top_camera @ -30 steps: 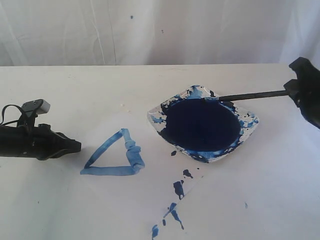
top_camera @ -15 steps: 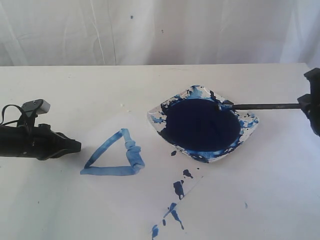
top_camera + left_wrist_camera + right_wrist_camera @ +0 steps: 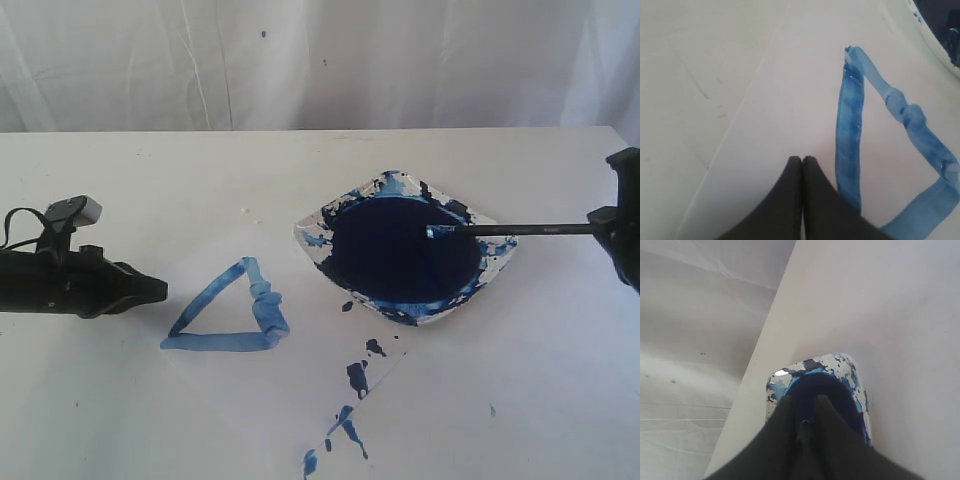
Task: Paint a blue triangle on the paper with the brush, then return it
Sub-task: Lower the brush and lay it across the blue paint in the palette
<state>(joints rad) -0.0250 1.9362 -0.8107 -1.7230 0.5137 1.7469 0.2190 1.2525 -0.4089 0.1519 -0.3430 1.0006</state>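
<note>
The robot's right gripper will let go of the brush across the spattered rim of the paint dish point(image 3: 490, 241), with the brush's tip in the paint. The brush now lies nearly level over the paint.
The blue triangle point(image 3: 228, 312) lies painted on the paper point(image 3: 230, 400), left of the paint dish. My left gripper point(image 3: 160, 290) is shut and empty, its tips just left of the triangle. The left wrist view shows the shut left gripper point(image 3: 802, 159) low over the paper point(image 3: 790, 100), beside one stroke of the triangle point(image 3: 850, 130). At the right edge my right gripper point(image 3: 612, 228) is shut on the brush point(image 3: 520, 229), which lies nearly level with its tip over the paint. In the right wrist view the brush point(image 3: 804, 429) runs between the right gripper's point(image 3: 803, 400) fingers.
A square white dish point(image 3: 500, 262) full of dark blue paint sits right of centre; its spattered rim point(image 3: 785, 375) shows in the right wrist view. Blue splatters point(image 3: 355, 378) lie on the paper in front of it. A white curtain hangs behind the table.
The right gripper has drawn back to the right with the brush. The brush has levelled out and its tip has come off the dish's far rim to hang over the paint.
</note>
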